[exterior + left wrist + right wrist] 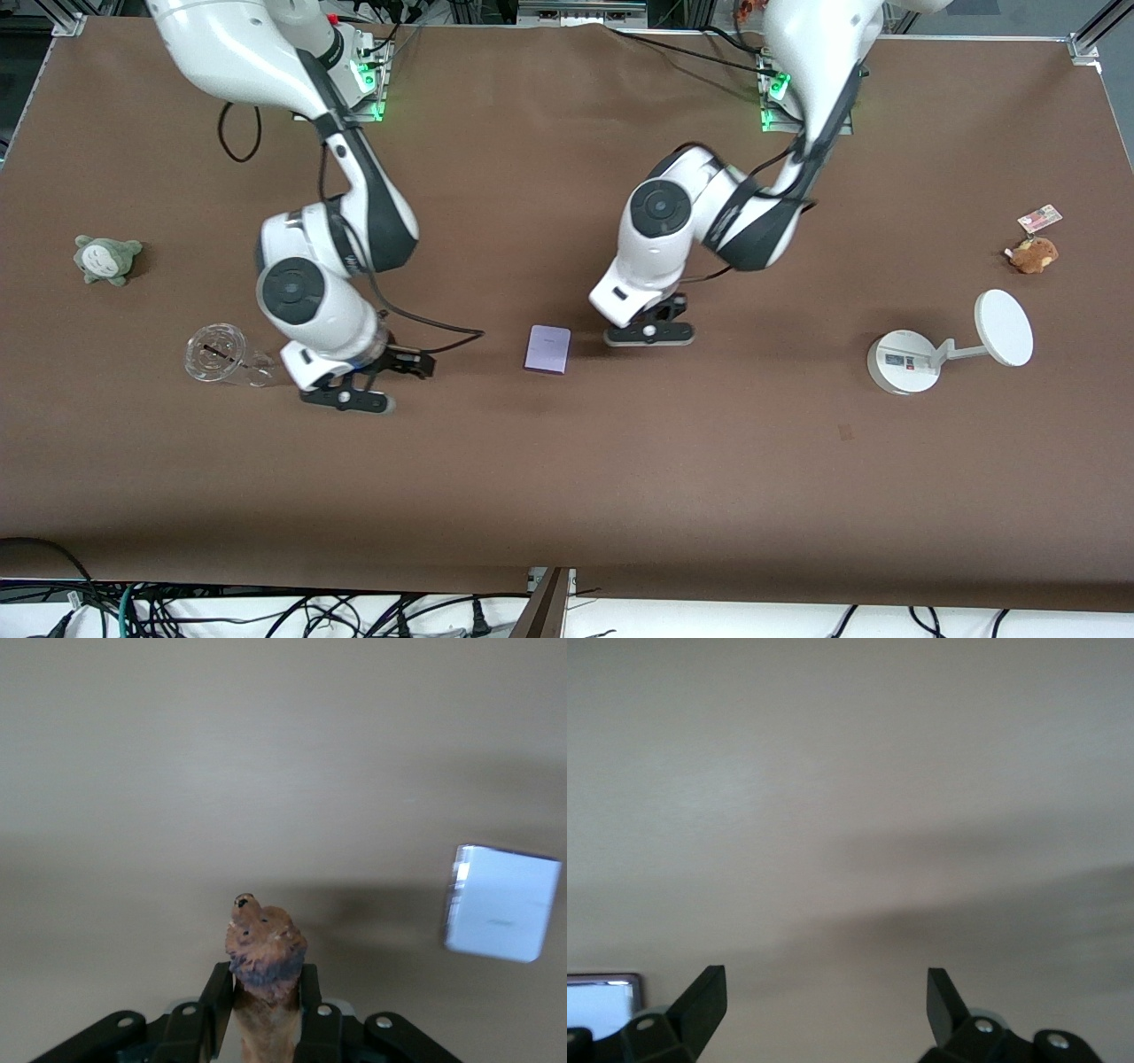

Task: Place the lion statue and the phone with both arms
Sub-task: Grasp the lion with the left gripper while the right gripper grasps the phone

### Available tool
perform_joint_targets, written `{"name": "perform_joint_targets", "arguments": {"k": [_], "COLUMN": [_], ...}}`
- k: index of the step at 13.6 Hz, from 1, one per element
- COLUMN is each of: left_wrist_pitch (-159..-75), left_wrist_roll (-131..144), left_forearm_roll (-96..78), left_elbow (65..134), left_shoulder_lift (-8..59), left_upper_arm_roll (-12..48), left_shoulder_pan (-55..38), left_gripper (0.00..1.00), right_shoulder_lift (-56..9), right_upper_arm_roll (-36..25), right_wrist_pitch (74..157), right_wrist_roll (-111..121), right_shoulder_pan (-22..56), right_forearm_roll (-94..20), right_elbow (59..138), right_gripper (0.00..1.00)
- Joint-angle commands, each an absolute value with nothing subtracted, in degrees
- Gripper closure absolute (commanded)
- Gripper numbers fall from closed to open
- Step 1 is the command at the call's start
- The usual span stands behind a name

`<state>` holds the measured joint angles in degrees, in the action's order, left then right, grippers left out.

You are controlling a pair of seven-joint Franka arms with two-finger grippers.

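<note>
The robot's left gripper will release the lion statue beside the white stand's round base (845,350), on the side that faces the phone.
My left gripper (649,335) is shut on the lion statue (264,943), a small reddish-brown figurine whose head sticks out between the fingers (217,992). In the front view my hand hides the statue. The phone (547,349), a flat pale lavender rectangle, lies on the table beside the left gripper, toward the right arm's end. It also shows in the left wrist view (500,902). My right gripper (347,399) is open and empty, low over bare table between the phone and a clear cup. Its fingers (704,1001) stand wide apart.
A clear plastic cup (217,354) lies on its side next to the right gripper. A grey-green plush (106,258) sits at the right arm's end. An orange-brown plush with a tag (1033,253) and a white stand with a disc (904,361) are at the left arm's end.
</note>
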<state>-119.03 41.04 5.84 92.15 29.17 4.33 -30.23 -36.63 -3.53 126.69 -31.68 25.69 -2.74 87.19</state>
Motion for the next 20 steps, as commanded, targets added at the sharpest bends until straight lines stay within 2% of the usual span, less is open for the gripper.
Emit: {"name": "perform_joint_targets", "arguments": {"k": [1,3,7,12,15,20], "left_wrist_pitch": [-111.29,-109.08,-109.95,-119.94,-125.85,-125.68], "left_wrist_roll": [38.08,30.28,17.86,1.63,-0.26,-0.09], "left_forearm_roll": [7.38,6.95,6.94,7.21,6.68,1.15], "left_elbow": [93.61,93.69,93.95,96.76,100.36,100.63], "left_shoulder_lift": [24.01,22.41,25.92,31.36,31.90,32.43], "left_upper_arm_roll": [4.57,4.83,4.92,5.01,5.01,5.27], "left_shoulder_pan": [-25.77,-19.37,-9.34,1.82,3.34,3.61], "left_gripper": [1.00,1.00,1.00,0.99,1.00,1.00], "right_shoulder_lift": [-39.63,-42.00,-46.92,-50.88,-51.41,-52.91], "right_upper_arm_roll": [-3.96,-4.04,-4.13,-4.66,-4.66,-4.57], "right_wrist_pitch": [131.55,136.82,136.67,136.67,136.67,136.84], "right_wrist_roll": [-40.74,-46.29,-52.10,-54.40,-54.76,-54.58], "right_shoulder_pan": [30.13,33.30,38.04,42.44,42.89,43.33], "right_forearm_roll": [-3.87,-3.78,-3.34,-2.73,-2.02,-0.79], "right_elbow": [85.78,85.00,78.68,75.85,75.85,75.85], "right_gripper": [0.00,0.00,0.00,0.00,0.00,0.00]}}
